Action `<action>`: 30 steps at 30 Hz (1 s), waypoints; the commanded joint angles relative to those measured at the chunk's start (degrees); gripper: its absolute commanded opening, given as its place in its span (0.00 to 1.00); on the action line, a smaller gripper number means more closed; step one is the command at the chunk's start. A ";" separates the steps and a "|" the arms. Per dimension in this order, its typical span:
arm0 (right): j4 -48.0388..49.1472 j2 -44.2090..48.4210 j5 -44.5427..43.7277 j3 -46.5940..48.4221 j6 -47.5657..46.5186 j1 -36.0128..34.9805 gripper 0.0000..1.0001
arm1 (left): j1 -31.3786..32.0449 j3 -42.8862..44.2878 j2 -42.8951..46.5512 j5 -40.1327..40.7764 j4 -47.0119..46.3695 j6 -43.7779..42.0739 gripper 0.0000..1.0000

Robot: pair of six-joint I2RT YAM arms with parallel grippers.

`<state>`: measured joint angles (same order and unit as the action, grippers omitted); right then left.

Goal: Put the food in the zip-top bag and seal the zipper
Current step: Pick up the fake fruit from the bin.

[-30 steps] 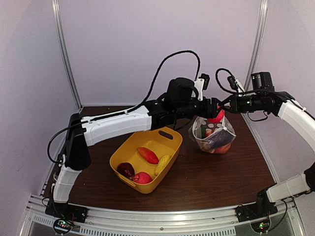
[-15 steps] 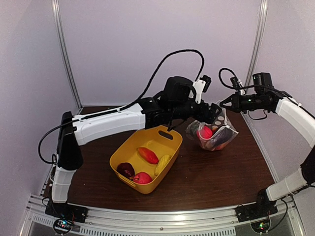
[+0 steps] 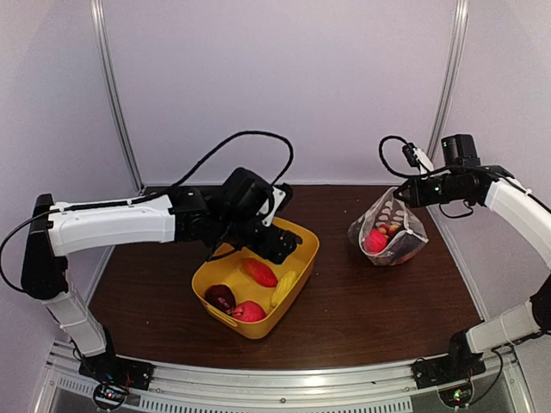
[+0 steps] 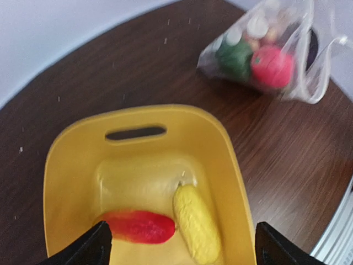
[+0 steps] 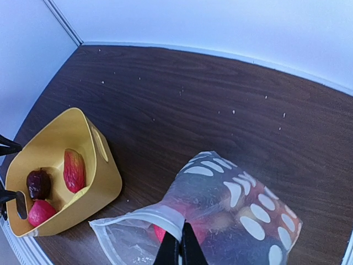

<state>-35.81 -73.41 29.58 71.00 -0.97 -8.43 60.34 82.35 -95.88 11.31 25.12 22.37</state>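
The next move for my left gripper is to go to the long red piece in the yellow tub and close on its half (image 3: 267,278) (image 4: 156,227) nearest the yellow piece.
The zip-top bag (image 3: 389,234) (image 4: 270,55) (image 5: 237,215) stands at the back right with food inside, including a red piece (image 3: 375,240) (image 4: 272,66) and a green one (image 4: 234,58). My right gripper (image 3: 398,196) (image 5: 181,243) is shut on the bag's mouth edge at the zipper (image 5: 160,212), and the mouth gapes open. More food lies in the yellow tub (image 3: 267,325) (image 4: 165,110) (image 5: 105,176): a long red piece (image 3: 258,272) (image 4: 138,226), a yellow one (image 3: 284,288) (image 4: 196,223), a dark purple one (image 3: 220,298) and a round red one (image 3: 248,311). My left gripper (image 3: 280,245) (image 4: 185,248) hangs open and empty over the tub's far end.
The tub sits mid-table on dark brown wood, its handle slot (image 4: 135,132) toward the back. Bare tabletop (image 3: 344,301) lies between the tub and the bag. White walls close the back and sides.
My left arm let a red piece go into the bag, opened, and drew back left to above the tub. The right gripper kept its hold and the bag settled slightly right.
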 commanded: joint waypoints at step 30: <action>1.80 2.98 0.51 -4.81 -0.61 -1.14 0.00 | -8.30 7.81 -25.36 -5.28 8.27 14.93 0.71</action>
<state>-35.16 -72.27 29.76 66.94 -1.34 -9.30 52.73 87.42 -118.39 6.63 35.55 38.76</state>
